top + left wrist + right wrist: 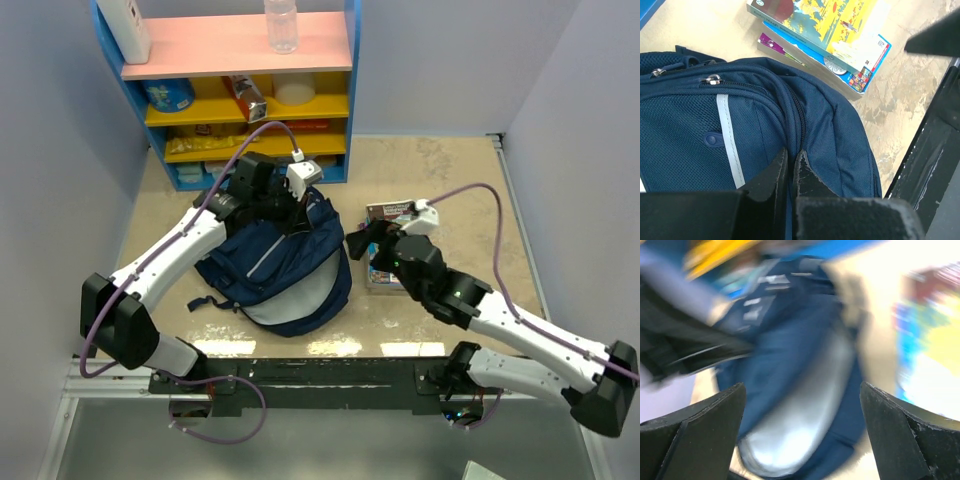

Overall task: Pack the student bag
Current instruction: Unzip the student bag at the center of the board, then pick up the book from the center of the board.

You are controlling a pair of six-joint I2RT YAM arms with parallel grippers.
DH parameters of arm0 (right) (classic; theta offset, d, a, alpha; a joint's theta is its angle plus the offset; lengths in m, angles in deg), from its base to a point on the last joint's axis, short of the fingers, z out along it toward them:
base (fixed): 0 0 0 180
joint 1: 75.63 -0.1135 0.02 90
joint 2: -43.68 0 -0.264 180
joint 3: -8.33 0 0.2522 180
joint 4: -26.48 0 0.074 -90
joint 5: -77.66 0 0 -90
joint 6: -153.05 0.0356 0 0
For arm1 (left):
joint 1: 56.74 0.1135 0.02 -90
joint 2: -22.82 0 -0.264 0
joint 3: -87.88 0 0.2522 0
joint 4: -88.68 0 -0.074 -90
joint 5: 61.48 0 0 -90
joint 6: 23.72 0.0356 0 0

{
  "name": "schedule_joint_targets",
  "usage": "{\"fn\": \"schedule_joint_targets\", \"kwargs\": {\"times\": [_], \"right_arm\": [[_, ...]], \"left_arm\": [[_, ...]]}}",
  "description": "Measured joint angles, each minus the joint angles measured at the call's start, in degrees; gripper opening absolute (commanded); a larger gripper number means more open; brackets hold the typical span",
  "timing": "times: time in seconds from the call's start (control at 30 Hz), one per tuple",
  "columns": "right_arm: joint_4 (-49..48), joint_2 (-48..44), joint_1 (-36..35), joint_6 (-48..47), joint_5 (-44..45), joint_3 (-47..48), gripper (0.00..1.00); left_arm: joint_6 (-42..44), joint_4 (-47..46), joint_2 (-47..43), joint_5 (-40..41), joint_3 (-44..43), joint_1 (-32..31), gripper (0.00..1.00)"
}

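Observation:
The stack of books is beside the navy student bag. Next, my right gripper needs to close on the near edge of the top book (400, 289) in that stack.
The navy student bag (280, 265) lies flat on the table between the arms, its grey back panel facing the near edge. My left gripper (298, 214) sits at the bag's far right top and is shut on a fold of its fabric beside the main zip (791, 152). In the left wrist view the bag (765, 115) shows a grey stripe and zip pulls. My right gripper (358, 240) hovers just right of the bag and stands wide open with nothing between its fingers (802, 390). The right wrist view is blurred by motion and looks toward the bag (790, 355).
A stack of colourful books (381, 274) lies right of the bag, partly under my right arm; they also appear in the left wrist view (825, 30). A blue shelf unit (250, 100) stands at the back with a bottle (281, 25) on top. Walls close in on both sides.

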Motion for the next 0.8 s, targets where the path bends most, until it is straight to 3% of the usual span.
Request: {"fn": "schedule_joint_targets", "kwargs": {"times": [0.17,0.33,0.8], "right_arm": [[14.05,-6.01,6.1,15.47,0.46,-5.81,0.98],[19.82,-7.08,6.49,23.56,0.59,-8.79,0.99],[20.72,-2.36,14.45,29.73,4.26,-13.35,0.99]], "left_arm": [[0.5,-0.07,-0.02,-0.74,0.55,0.0,0.0],[0.5,-0.11,-0.02,-1.18,0.72,0.04,0.0],[0.68,-0.15,-0.94,-1.79,1.73,0.37,0.0]]}}
